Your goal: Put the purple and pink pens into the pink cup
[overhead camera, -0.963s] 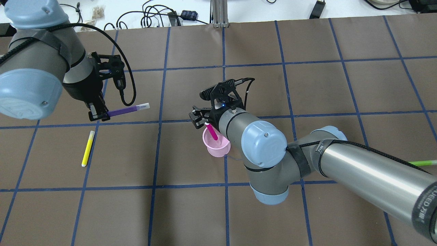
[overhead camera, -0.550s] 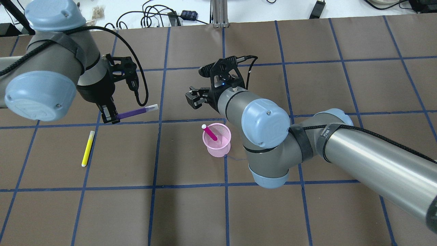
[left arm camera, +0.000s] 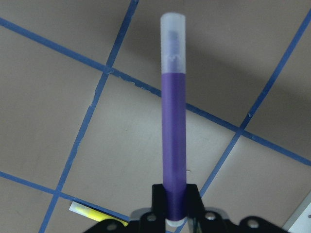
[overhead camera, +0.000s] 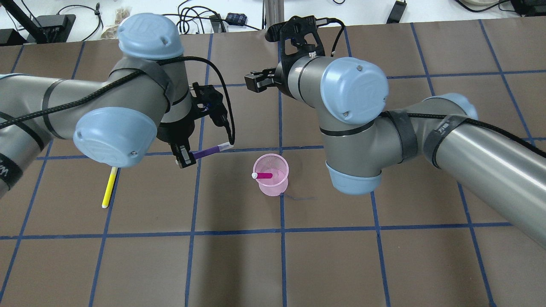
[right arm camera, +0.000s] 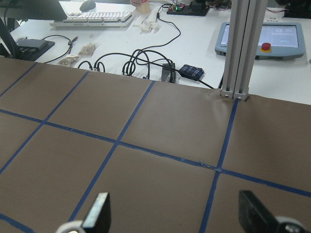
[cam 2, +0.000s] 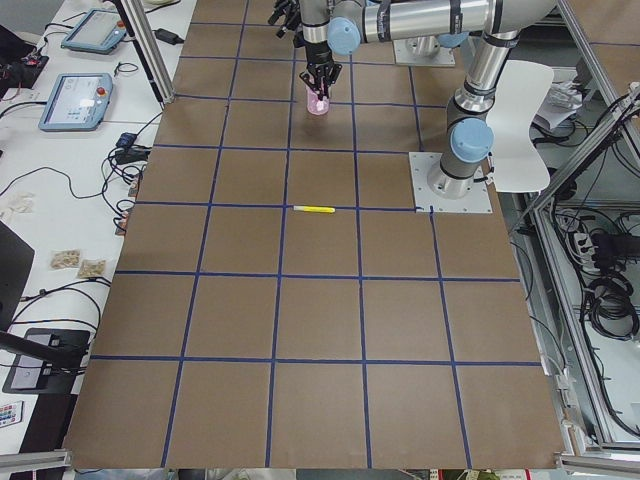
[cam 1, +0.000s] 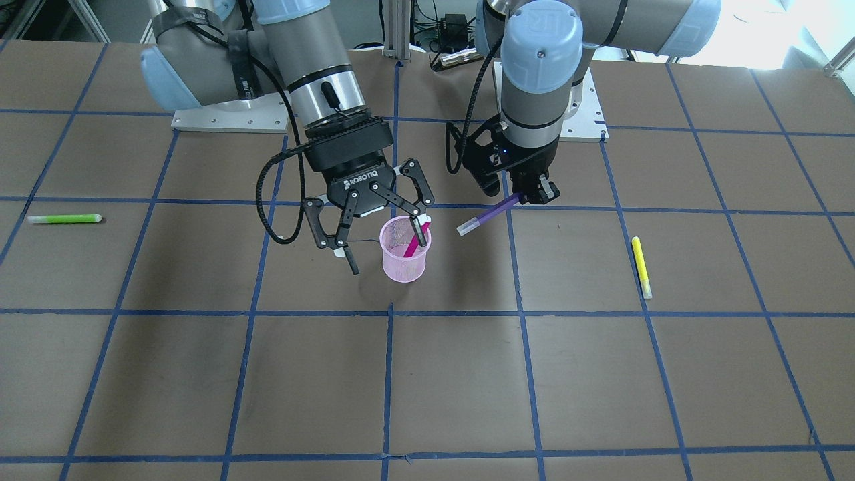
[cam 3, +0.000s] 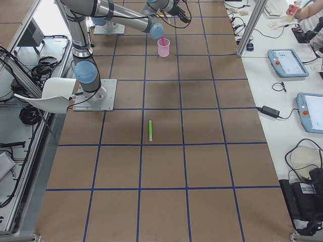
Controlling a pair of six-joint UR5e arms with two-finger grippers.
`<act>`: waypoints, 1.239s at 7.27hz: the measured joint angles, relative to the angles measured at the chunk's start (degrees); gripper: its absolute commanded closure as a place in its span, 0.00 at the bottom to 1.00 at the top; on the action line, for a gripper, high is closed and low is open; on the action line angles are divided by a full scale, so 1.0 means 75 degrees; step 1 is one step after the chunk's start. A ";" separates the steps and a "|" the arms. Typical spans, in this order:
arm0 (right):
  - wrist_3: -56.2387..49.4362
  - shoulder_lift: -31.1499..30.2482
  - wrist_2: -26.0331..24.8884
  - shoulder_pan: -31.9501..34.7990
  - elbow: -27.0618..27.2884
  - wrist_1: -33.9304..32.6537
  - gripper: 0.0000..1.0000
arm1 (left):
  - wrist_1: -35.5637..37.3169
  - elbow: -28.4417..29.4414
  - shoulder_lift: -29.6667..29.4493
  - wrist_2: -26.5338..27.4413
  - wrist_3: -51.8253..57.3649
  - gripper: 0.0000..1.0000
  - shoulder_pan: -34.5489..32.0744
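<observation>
Next, I let go of the purple pen with my left gripper inside the pink mesh cup (cam 1: 410, 238), next to the leaning pink pen.
The pink mesh cup (cam 1: 403, 266) stands upright mid-table, also in the overhead view (overhead camera: 273, 184). The pink pen (cam 1: 414, 245) leans inside it, white cap up (overhead camera: 264, 175). My right gripper (cam 1: 389, 256) (overhead camera: 252, 81) is open and empty, raised above the cup; overhead it shows beyond the cup, and its wrist view (right arm camera: 177, 213) shows only bare table with cables and devices beyond. My left gripper (overhead camera: 184, 158) is shut on the purple pen (overhead camera: 209, 150), held level in the air to the cup's left, clear cap toward the cup. The pen shows in the left wrist view (left arm camera: 173, 141) and the front view (cam 1: 487, 217).
A yellow pen (overhead camera: 109, 187) lies on the table under my left arm, also in the front view (cam 1: 641, 267). A green pen (cam 1: 63, 218) lies far off on my right side. Cables and devices lie beyond the table's far edge (overhead camera: 204, 21).
My right gripper has lifted away from the cup, leaving the pink pen inside. My left arm has carried the purple pen to the right, closer to the cup.
</observation>
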 measured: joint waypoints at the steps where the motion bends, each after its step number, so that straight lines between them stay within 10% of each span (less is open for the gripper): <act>1: -0.0231 -0.0338 0.0366 -0.0407 -0.0013 0.0565 0.00 | 0.0003 -0.0004 -0.0089 0.0071 -0.0356 1.00 -0.0212; 5: -0.0846 -0.1689 0.1412 -0.1713 -0.0635 0.4072 0.00 | 0.0011 0.0032 -0.0342 0.0128 -0.1206 1.00 -0.1054; 9: -0.1271 -0.1875 0.0182 -0.1837 -0.2637 0.8650 0.00 | 0.0087 0.0333 -0.1146 0.0468 -0.1821 1.00 -0.1687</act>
